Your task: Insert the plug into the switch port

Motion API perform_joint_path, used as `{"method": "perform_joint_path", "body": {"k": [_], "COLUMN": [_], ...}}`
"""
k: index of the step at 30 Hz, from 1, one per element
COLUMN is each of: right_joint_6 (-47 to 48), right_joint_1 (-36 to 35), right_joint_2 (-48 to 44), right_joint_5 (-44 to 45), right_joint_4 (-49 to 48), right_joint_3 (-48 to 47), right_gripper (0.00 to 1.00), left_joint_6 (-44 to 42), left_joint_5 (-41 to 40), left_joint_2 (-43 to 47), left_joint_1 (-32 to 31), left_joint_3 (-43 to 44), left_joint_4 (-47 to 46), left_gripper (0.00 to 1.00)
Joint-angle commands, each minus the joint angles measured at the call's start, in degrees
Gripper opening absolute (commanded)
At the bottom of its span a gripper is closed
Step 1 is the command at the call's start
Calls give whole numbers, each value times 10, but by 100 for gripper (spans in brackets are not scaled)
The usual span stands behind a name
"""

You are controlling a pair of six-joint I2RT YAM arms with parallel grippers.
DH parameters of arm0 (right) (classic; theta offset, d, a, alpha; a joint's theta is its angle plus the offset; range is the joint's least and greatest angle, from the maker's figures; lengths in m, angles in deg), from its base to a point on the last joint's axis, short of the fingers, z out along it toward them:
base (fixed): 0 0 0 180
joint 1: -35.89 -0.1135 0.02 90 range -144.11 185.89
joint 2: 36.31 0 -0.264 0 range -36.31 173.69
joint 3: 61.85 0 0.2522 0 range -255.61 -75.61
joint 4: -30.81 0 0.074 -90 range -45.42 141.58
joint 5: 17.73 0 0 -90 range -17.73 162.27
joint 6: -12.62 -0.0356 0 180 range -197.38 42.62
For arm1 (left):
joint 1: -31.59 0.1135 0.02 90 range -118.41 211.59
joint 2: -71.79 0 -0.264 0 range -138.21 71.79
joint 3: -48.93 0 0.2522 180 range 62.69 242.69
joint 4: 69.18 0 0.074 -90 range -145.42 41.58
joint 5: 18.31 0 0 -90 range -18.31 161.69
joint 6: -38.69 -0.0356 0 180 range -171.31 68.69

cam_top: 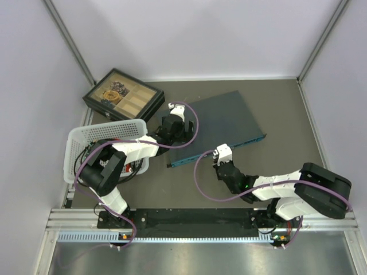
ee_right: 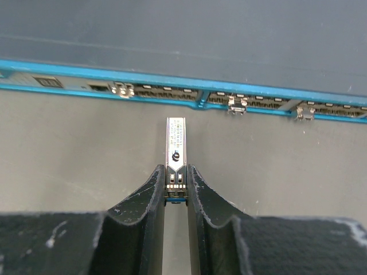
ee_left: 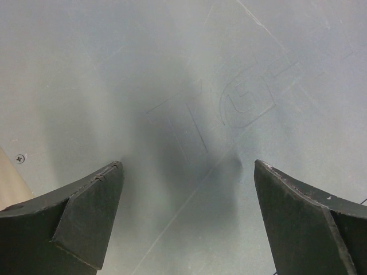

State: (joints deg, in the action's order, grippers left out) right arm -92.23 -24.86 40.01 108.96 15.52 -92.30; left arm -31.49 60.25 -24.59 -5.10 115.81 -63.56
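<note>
Next, my right gripper releases the plug in the teal edge's socket [cam_top: 215, 153] [ee_right: 186, 95] between the wide metal latch and the middle latch.
The switch [cam_top: 221, 120] lies flat at mid-table, its teal edge [ee_right: 200, 93] with a row of small sockets facing my right gripper. My right gripper [ee_right: 175, 175] is shut on the rear of the plug [ee_right: 175, 143], a slim silver module with a label, which points at the socket row and stops a short way in front of it. In the top view that gripper [cam_top: 220, 161] sits just before the teal edge [cam_top: 229, 148]. My left gripper [cam_top: 174, 129] rests over the left part of the switch's top. Its fingers [ee_left: 92, 212] stand wide open with only the switch's grey top [ee_left: 172, 74] between them.
A black compartmented tray box [cam_top: 122, 95] sits at the back left. A white mesh basket [cam_top: 100, 146] stands by the left arm. Some sockets hold metal latches [ee_right: 237, 105]. Purple cables [cam_top: 200, 177] loop near both arms. White walls enclose the table.
</note>
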Motion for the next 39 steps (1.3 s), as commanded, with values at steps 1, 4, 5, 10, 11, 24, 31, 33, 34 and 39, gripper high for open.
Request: {"method": "perform_joint_path", "body": {"k": [1,4,5,10,11,24,31,33,34,39], "right_joint_6": [-11,-11,-11,-14,-14,-5,-8,-9,-9,-7], "right_joint_1": [-8,-6,-2,14,17,24,29,29,29,29], "right_joint_2": [17,26,29,36,38,55,62,61,59,52], "right_joint_5": [25,27,23,8,7,11,18,22,21,23], "right_joint_4": [-9,-16,-15,-20,-22,-30,-33,-33,-34,-42], "right_joint_3": [-27,-28,-32,-36,-38,-51,-57,-58,-57,-53], "right_gripper": [0,0,0,0,0,0,0,0,0,0], "left_joint_6": [15,16,16,16,16,18,19,19,19,20], "left_joint_5": [4,6,7,5,5,14,18,17,17,19], "left_joint_2": [13,12,12,10,10,5,5,4,5,5], "left_joint_1": [-5,-4,-5,-4,-4,-4,-5,-5,-5,-5], "left_joint_3": [-2,-2,-1,0,0,6,6,6,6,5], "left_joint_4": [23,23,24,26,27,30,30,31,31,31], "left_gripper": [99,99,99,99,99,99,99,99,99,99]}}
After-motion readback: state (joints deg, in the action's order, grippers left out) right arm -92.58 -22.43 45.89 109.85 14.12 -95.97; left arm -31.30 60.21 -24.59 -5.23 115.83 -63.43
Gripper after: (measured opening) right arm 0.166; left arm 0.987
